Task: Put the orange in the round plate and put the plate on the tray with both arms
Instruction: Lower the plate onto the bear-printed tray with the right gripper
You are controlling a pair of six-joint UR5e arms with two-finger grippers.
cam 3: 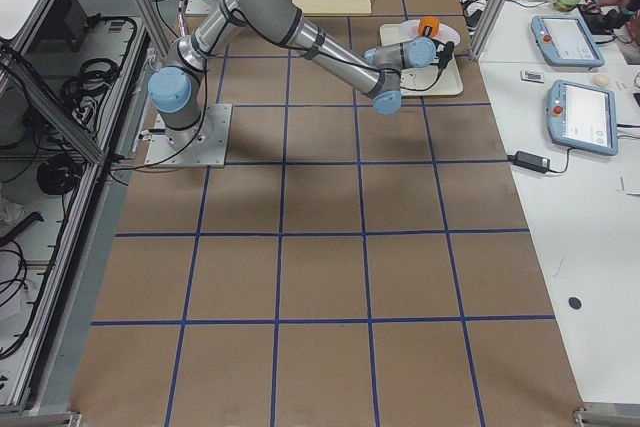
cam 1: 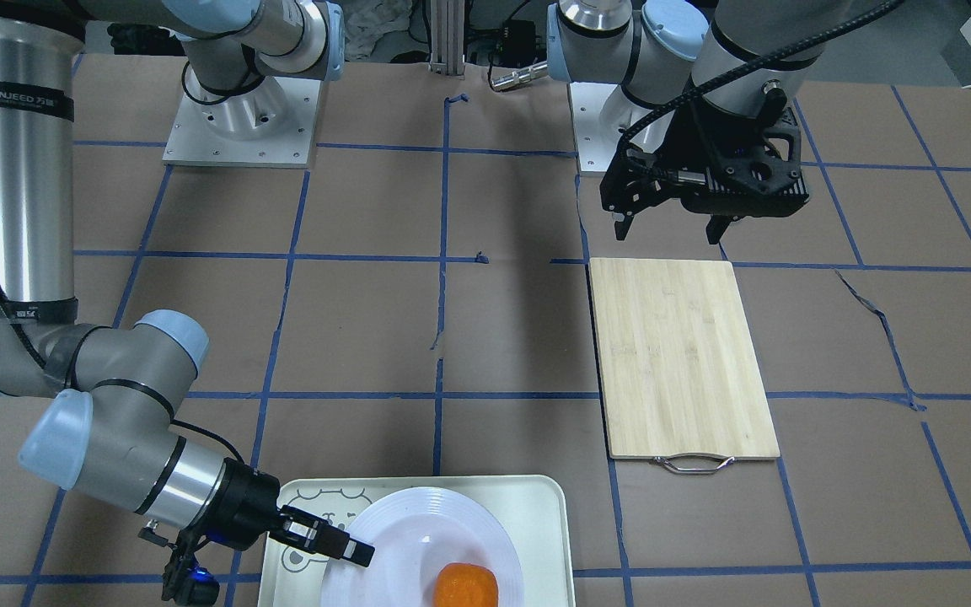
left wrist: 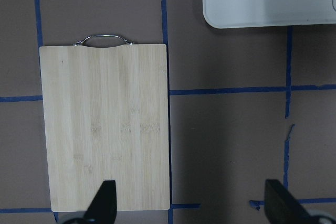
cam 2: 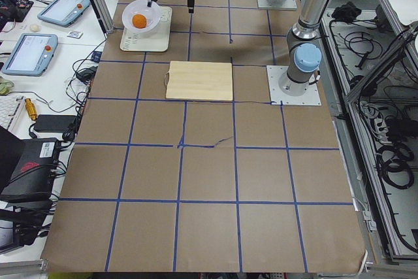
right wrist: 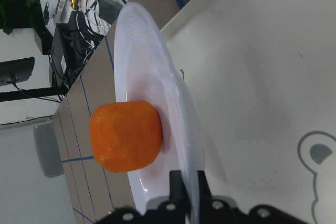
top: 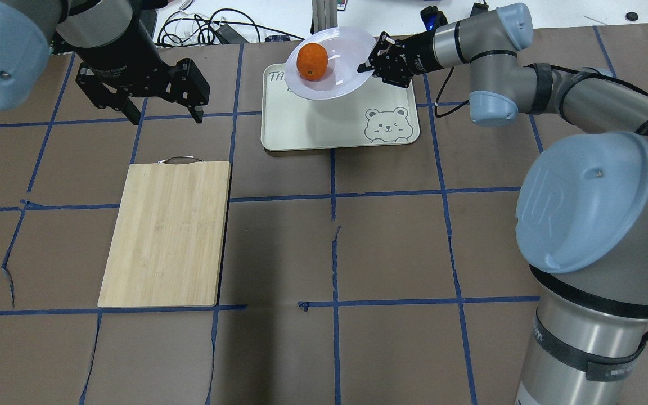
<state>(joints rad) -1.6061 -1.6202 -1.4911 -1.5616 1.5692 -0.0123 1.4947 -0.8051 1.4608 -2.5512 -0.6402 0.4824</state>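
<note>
I will use my right gripper to set the round plate on the cream tray [cam 1: 426,561] next to the drawn bear face. The plate is held tilted above the tray's far part.
The orange [top: 311,61] lies in the round plate [top: 342,74], a glossy white dish held slightly tilted above the far part of the cream tray [top: 324,126]. My right gripper [top: 370,61] is shut on the plate's rim. In the right wrist view its fingers [right wrist: 185,183] pinch the rim, with the orange [right wrist: 126,136] just beyond them and the tray [right wrist: 262,77] underneath. My left gripper [top: 166,118] hangs open and empty above the table, near the handle end of the cutting board.
A bamboo cutting board [top: 166,233] with a metal handle lies left of the tray, under my left gripper [left wrist: 191,203]. Brown paper with blue tape lines covers the table. Cables and tablets lie beyond the far edge.
</note>
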